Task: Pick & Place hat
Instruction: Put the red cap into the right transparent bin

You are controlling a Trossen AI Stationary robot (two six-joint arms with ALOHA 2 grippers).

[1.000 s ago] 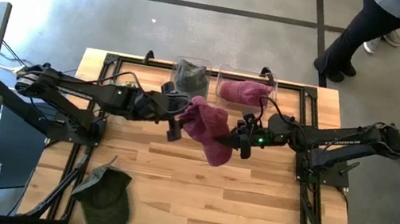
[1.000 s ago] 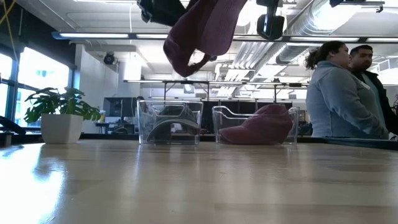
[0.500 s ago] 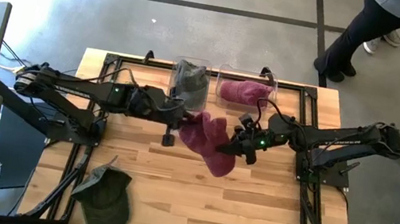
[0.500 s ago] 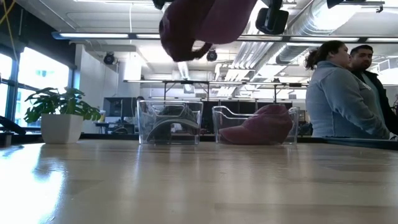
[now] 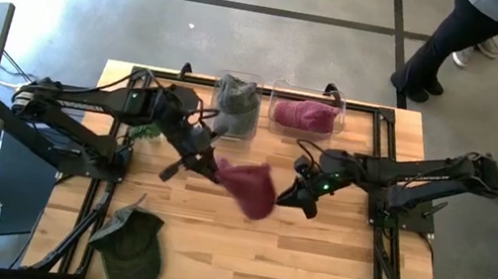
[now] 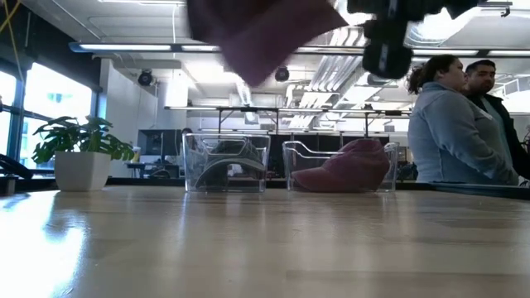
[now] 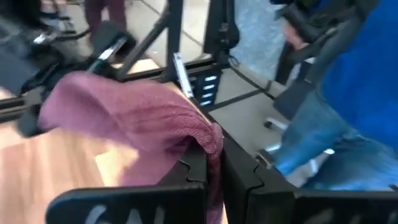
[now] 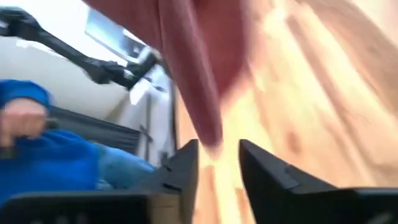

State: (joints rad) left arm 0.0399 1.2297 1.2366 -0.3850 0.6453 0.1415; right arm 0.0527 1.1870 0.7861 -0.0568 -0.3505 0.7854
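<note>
My left gripper will set the maroon baseball cap down and release it on the bare wood (image 5: 265, 223), in between the green cap and my right gripper.
A maroon hat (image 5: 249, 190), a baseball cap, hangs in the air over the middle of the table, and also shows in the low view (image 6: 261, 33). My left gripper (image 5: 213, 167) is at the hat's left side and is shut on it. My right gripper (image 5: 288, 196) stands open close by the hat's right side. In the right wrist view, the hat's hanging end (image 8: 199, 93) shows just beyond the gap between its fingers (image 8: 217, 152). A green cap (image 5: 128, 241) lies flat on the table near the front left corner. My left gripper pinches an edge of the hat (image 7: 208, 140) between its two fingers. They come at it about level, from the table's left. The hat spreads out beyond the fingertips and hangs lifted clear of the table. My right gripper: whether its open fingers touch the hat's hanging end, I cannot tell.
Two clear bins stand at the far edge: the left one (image 5: 234, 107) holds a grey hat, the right one (image 5: 305, 116) a maroon hat. A potted plant (image 6: 81, 153) stands left of the bins. People (image 6: 455, 124) stand beyond the table's far right.
My left gripper has shut on the hat's left side and taken hold. My right gripper has opened, let go of the hat, and drawn a little toward the near edge. The hat has shifted toward the near edge, staying clear of the table.
</note>
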